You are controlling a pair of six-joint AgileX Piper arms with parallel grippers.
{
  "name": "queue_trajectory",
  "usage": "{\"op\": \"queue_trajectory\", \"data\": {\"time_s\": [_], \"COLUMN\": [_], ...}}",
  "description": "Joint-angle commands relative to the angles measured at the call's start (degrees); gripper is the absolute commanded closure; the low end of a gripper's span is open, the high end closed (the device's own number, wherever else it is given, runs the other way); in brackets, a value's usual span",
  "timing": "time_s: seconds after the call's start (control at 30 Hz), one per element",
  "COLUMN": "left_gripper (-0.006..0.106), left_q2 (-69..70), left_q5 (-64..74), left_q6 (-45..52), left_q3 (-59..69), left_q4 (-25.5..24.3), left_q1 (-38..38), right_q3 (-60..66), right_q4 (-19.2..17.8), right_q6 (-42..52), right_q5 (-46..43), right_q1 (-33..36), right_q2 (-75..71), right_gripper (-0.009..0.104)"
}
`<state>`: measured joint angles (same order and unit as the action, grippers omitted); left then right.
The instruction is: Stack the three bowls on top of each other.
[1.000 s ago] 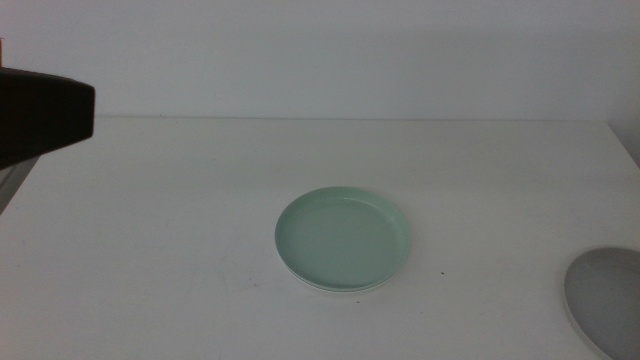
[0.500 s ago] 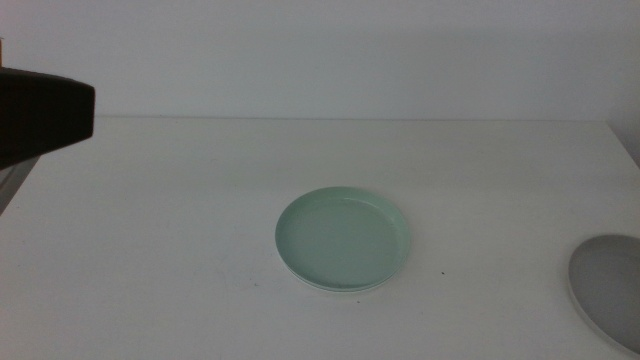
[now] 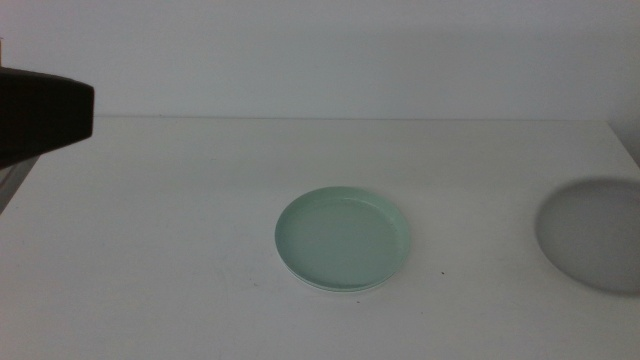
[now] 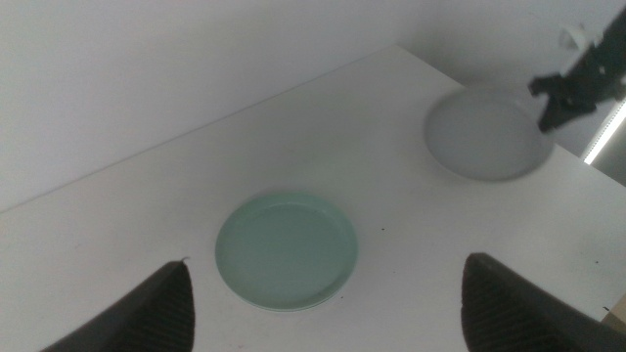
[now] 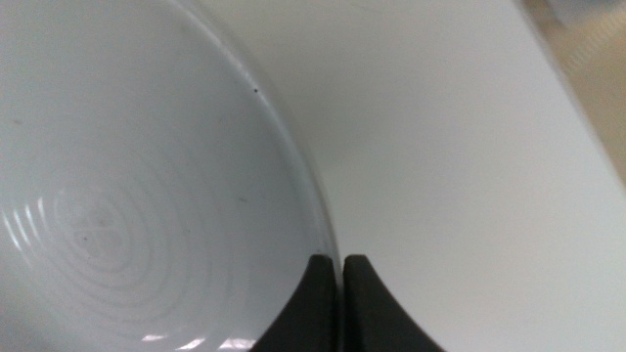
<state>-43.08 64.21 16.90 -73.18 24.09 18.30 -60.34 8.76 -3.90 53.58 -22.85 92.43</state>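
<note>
Next, I let go of the grey bowl with my right gripper inside the mint green bowl [image 3: 342, 237], so that the two rims sit nested together.
The mint green bowl [image 3: 342, 240] sits at the table's middle, and a thin white rim [image 3: 322, 287] of the white bowl shows under it. In the right wrist view my right gripper [image 5: 342, 266] is shut on the rim of the grey bowl [image 5: 127, 176]. The left wrist view shows that grey bowl [image 4: 486, 134] near the table's far right corner with the right gripper [image 4: 559, 96] on its edge. A soft grey round patch [image 3: 590, 235] lies at the right of the middle view; I cannot tell whether it is the bowl or its shadow. My left gripper [image 4: 325, 262] hangs open high above the mint green bowl [image 4: 286, 250].
The white table [image 3: 180, 230] ends at a back edge against a pale wall. A dark part of the left arm [image 3: 40, 115] juts in at the middle view's left edge. The table's right edge [image 5: 548, 88] runs close beside the grey bowl.
The grey shape has moved from the lower right corner of the middle view up and left, with softer edges. The mint green bowl and the left arm have not moved.
</note>
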Motion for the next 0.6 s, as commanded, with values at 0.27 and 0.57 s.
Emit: {"op": "queue_trajectory", "data": {"time_s": [0.27, 0.57], "left_gripper": [0.007, 0.007], "left_q2": [0.36, 0.36], "left_q5": [-0.72, -0.72], "left_q6": [-0.35, -0.35], "left_q3": [0.17, 0.17], "left_q4": [0.02, 0.02], "left_q1": [-0.08, -0.08], "right_q3": [-18.68, -26.84], "right_q4": [3.47, 10.04], "right_q6": [0.15, -0.56], "right_q5": [7.69, 8.15], "right_q1": [19.12, 32.05], "right_q2": [0.19, 10.13], "right_gripper": [0.098, 0.098]}}
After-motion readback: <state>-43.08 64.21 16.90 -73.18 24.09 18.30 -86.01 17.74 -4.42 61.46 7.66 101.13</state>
